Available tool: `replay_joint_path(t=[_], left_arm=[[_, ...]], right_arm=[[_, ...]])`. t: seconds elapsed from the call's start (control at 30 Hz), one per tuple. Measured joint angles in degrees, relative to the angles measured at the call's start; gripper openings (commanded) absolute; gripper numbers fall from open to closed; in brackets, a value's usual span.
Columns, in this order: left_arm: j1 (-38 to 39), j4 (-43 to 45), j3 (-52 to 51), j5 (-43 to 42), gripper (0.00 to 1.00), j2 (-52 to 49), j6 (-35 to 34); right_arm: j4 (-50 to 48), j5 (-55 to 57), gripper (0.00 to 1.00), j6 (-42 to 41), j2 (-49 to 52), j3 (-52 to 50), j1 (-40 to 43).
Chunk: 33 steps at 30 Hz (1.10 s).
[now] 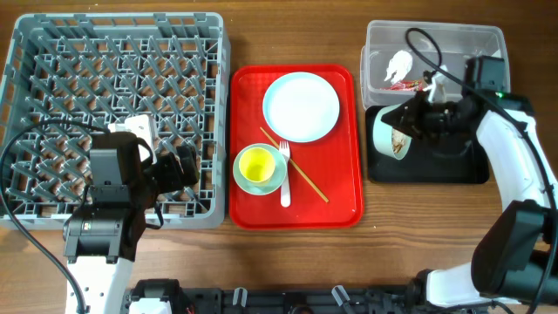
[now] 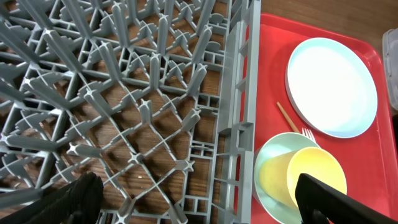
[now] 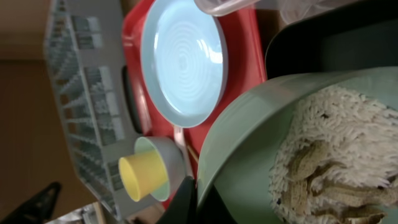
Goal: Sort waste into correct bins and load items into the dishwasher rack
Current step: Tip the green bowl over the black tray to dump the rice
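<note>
My right gripper is to put the mint-green bowl down on the pale blue plate (image 1: pixel 296 105) (image 3: pixel 183 67) on the red tray.
My right gripper (image 1: pixel 420 117) (image 3: pixel 191 194) is shut on the rim of the mint-green bowl (image 1: pixel 389 131) (image 3: pixel 249 149). It holds the bowl tilted over the black tray (image 1: pixel 436 166), with rice-like scraps (image 3: pixel 329 155) still inside. The clear tub (image 1: pixel 436 35) holds the white tissue (image 1: pixel 399 64) and red wrapper (image 1: pixel 408 85). The pale blue plate (image 1: pixel 301 106), the yellow cup (image 1: pixel 256 164) inside the light blue bowl (image 1: pixel 275 180), and the white fork (image 1: pixel 284 179) lie on the red tray. My left gripper (image 1: pixel 179 166) (image 2: pixel 196 194) is open and empty over the grey rack (image 1: pixel 113 52) at its front right corner.
The red serving tray (image 1: pixel 248 205) sits between the rack and the bins. A wooden chopstick (image 1: pixel 305 179) lies across it beside the fork. Cables run over the clear tub and along the rack's front left.
</note>
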<state>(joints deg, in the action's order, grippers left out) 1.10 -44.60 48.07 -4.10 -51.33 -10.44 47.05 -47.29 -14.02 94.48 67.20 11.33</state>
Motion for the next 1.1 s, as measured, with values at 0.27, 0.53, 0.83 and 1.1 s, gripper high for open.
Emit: replay_joint_path(t=[0.27, 0.53, 0.83, 1.1], left_arm=[[0.0, 0.0, 0.0, 0.0, 1.00, 0.0, 0.0], [0.0, 0.0, 0.0, 0.0, 1.00, 0.0, 0.0], [0.0, 0.0, 0.0, 0.0, 1.00, 0.0, 0.0], [0.0, 0.0, 0.0, 0.0, 1.00, 0.0, 0.0]], right_arm=[[-13.9, -15.8, 0.04, -6.8, 0.0, -8.2, 7.7], [-21.1, -23.7, 0.04, -18.8, 0.0, -12.3, 14.5], [-29.2, -30.5, 0.04, -30.2, 0.0, -12.4, 19.6], [-36.6, -36.8, 0.04, -39.3, 0.0, -12.4, 21.8]])
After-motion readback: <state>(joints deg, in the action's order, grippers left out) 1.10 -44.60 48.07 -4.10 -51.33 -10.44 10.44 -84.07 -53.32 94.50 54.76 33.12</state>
